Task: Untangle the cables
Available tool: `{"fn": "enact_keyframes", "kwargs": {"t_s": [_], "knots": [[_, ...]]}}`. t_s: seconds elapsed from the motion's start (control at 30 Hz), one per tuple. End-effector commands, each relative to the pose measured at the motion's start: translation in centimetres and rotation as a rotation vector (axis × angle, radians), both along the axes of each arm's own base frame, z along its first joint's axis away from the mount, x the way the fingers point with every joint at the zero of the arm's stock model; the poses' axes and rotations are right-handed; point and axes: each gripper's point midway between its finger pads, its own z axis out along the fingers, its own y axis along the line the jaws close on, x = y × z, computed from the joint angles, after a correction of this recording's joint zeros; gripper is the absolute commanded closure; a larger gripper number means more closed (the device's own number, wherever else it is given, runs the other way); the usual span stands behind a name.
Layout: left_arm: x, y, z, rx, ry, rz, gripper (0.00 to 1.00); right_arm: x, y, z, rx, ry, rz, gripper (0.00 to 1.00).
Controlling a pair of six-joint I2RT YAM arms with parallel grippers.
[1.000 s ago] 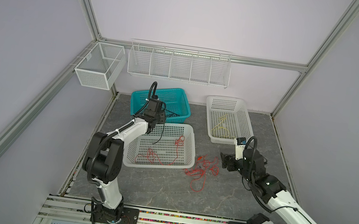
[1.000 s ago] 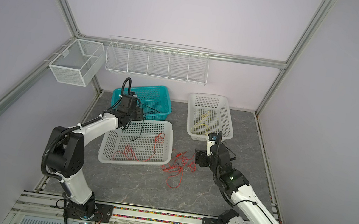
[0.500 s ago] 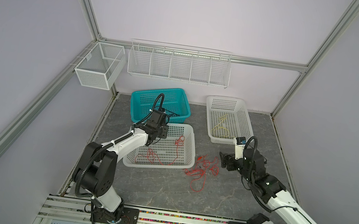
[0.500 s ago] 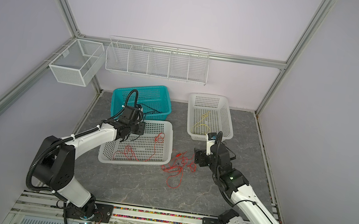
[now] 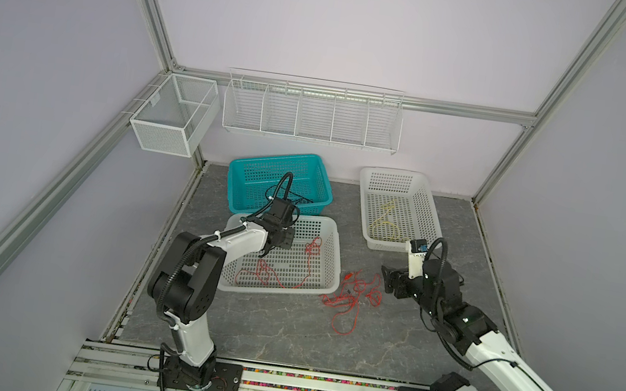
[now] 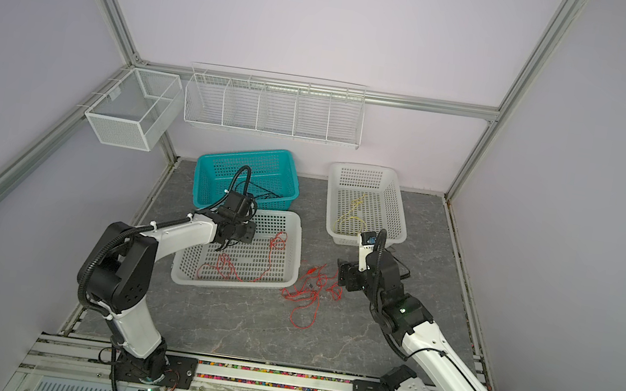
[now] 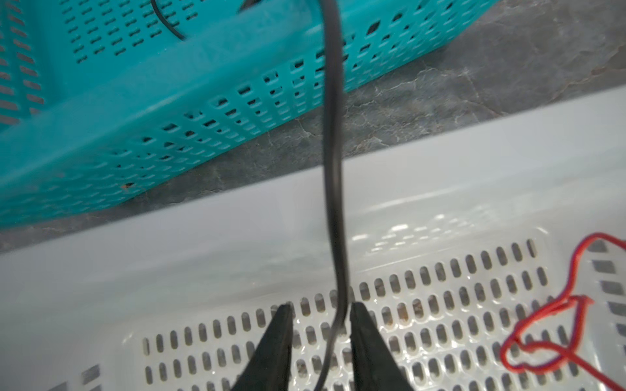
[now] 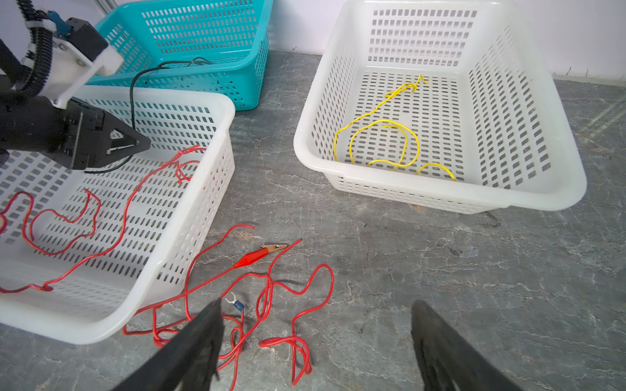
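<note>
Next, I close my right gripper on the small bunched loop (image 5: 373, 297) (image 8: 290, 343) of the red tangle, on the side farthest from the near white basket.
A tangle of red cables (image 5: 351, 294) (image 8: 267, 287) lies on the grey floor between the baskets. Another red cable (image 5: 282, 276) (image 7: 555, 338) rests in the near white basket (image 5: 335, 259). A thin black cable (image 7: 333, 152) (image 8: 132, 88) runs from the teal basket (image 5: 239, 169) over the white rim and between the jaws of my left gripper (image 5: 288, 239) (image 7: 320, 306). These jaws stand narrowly apart, and the cable touches only one finger. My right gripper (image 5: 386, 281) (image 8: 316, 304) hangs wide open and empty just right of the tangle. A yellow cable (image 8: 382, 135) lies in the far white basket (image 5: 431, 206).
In the tangle I see a red crocodile clip (image 8: 254, 257) and a blue spade terminal (image 8: 237, 304). A wire rack (image 5: 311, 112) hangs on the back frame, and a mesh box (image 5: 171, 116) hangs on the left side frame. Bare grey floor stretches toward the front rail.
My left gripper has moved from over the teal basket to over the near white basket's far side, and its jaws have narrowed. The right arm has stayed put.
</note>
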Motion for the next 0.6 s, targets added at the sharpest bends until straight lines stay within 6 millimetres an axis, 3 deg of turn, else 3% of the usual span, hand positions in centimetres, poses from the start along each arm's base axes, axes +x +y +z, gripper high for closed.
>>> {"fn": "enact_keyframes", "kwargs": {"t_s": [0.0, 0.03, 0.17, 0.3, 0.57], "knots": [[0.7, -0.4, 0.7, -0.005, -0.015, -0.005, 0.94, -0.1, 0.2, -0.4, -0.001, -0.001, 0.009, 0.12], [0.7, -0.4, 0.9, -0.006, -0.018, -0.002, 1.00, -0.1, 0.2, -0.3, -0.002, -0.001, 0.011, 0.12], [0.8, -0.4, 2.7, -0.019, -0.055, 0.001, 1.00, 0.1, 0.4, -0.4, 0.000, -0.001, 0.014, 0.12], [1.4, -0.3, 6.1, -0.040, -0.134, 0.017, 1.00, 0.4, 0.9, -0.5, 0.006, 0.004, 0.026, 0.12], [5.4, 1.0, 13.2, -0.002, -0.352, 0.109, 1.00, 0.8, 1.4, -0.5, 0.008, 0.009, 0.037, 0.12]]}}
